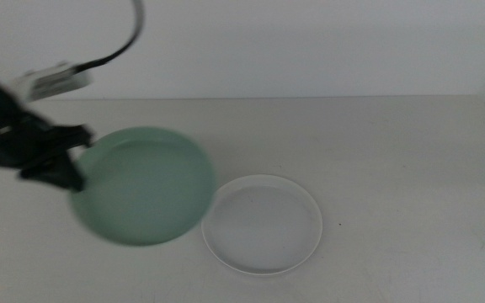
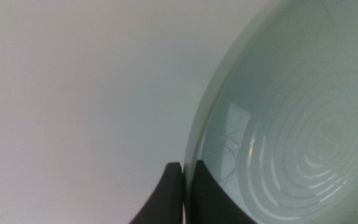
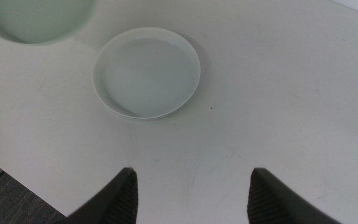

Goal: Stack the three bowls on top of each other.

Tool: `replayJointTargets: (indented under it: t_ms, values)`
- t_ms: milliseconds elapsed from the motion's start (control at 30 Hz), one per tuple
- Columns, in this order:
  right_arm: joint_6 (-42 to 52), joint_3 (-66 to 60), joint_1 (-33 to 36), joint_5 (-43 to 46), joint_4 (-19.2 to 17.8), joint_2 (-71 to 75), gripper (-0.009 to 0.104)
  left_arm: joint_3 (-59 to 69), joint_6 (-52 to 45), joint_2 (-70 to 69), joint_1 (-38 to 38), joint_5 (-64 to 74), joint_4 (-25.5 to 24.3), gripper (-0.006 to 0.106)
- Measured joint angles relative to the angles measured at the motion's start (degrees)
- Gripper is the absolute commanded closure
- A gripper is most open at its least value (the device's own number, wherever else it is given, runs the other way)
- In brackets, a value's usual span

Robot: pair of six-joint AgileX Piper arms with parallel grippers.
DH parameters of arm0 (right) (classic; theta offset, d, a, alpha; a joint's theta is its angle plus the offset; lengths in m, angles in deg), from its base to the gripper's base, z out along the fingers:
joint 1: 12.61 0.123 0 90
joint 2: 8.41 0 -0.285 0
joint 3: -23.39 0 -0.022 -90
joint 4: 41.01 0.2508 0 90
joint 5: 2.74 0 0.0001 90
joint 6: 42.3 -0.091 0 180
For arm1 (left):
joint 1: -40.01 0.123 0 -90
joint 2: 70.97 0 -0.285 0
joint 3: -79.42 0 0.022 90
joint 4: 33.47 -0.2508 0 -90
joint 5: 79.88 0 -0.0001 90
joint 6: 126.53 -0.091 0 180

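Observation:
Next, I let go of the green bowl with my left gripper inside the white bowl [image 1: 262, 222] at the middle of the table. The green bowl now hangs tilted over the table.
A pale mint green bowl [image 1: 144, 185] hangs tilted over the left part of the table, blurred, its edge close to the white bowl. My left gripper [image 1: 79, 160] reaches in from the left and is shut on that green bowl's left rim; the left wrist view shows the two jaws [image 2: 185, 186] pinching the rim of the green bowl [image 2: 297, 124]. A white bowl [image 1: 262, 224] rests flat on the table at the centre. My right gripper [image 3: 194, 193] stands open with nothing in it, well back from the white bowl [image 3: 146, 71]; a part of the green bowl [image 3: 36, 18] shows beyond it.
The white table [image 1: 394, 151] runs to the right and back, ending at a pale wall. A cable [image 1: 116, 50] loops above the left arm. The table's edge and grey floor [image 3: 5, 199] show in the right wrist view.

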Motion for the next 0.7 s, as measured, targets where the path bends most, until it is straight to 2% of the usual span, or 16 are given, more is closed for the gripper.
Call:
replayJointTargets:
  t_ms: [133,267,467,700]
  values:
    - [0.00,0.00,0.00,0.00,0.00,0.00,0.050,-6.17,5.24,4.00,-9.92,-0.36,-0.56,0.100]
    - [0.00,0.00,0.00,0.00,0.00,0.00,0.050,-10.93,8.11,10.26,-16.50,-1.15,-0.62,0.100]
    - [0.00,0.00,0.00,0.00,0.00,0.00,0.050,-13.98,10.44,17.71,-21.37,-3.81,-0.86,0.100]
    - [0.00,0.00,0.00,0.00,0.00,0.00,0.050,-14.15,10.60,22.12,-22.74,-5.84,-0.33,0.097]
